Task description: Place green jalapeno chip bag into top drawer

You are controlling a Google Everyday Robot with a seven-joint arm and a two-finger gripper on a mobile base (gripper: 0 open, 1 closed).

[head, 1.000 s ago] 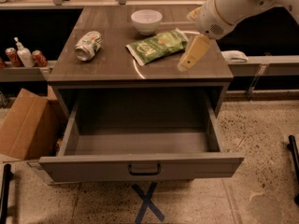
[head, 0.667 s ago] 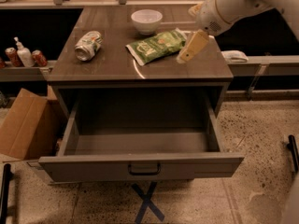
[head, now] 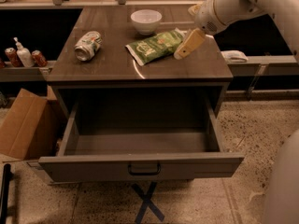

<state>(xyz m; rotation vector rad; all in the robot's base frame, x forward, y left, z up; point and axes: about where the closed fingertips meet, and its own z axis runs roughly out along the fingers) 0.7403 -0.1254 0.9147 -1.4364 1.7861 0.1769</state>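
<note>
The robot's gripper needs to close on the green jalapeno chip bag's end [head: 172, 38] farthest from the soda can, just inward from that end's edge.
The green jalapeno chip bag [head: 156, 45] lies flat on the wooden counter top [head: 112, 59], right of centre, just in front of a white bowl. My gripper [head: 187, 45] hangs from the white arm at the upper right, with its yellowish fingers [head: 190, 42] at the bag's right end, close to it or touching. The top drawer [head: 140, 164] is pulled fully out below the counter and nothing shows inside it. Its dark handle [head: 144, 169] is at the centre of the front panel.
A crushed silver-green soda can [head: 88, 45] lies at the counter's left. A white bowl [head: 145, 21] stands at the back. A cardboard box [head: 25, 125] is on the floor left of the drawer. Bottles and cans [head: 23, 56] stand on a left shelf. Blue tape cross [head: 147, 202] on floor.
The gripper has moved a little down and toward the back, staying at the chip bag's right end. The bag, can, bowl and drawer have not moved.
</note>
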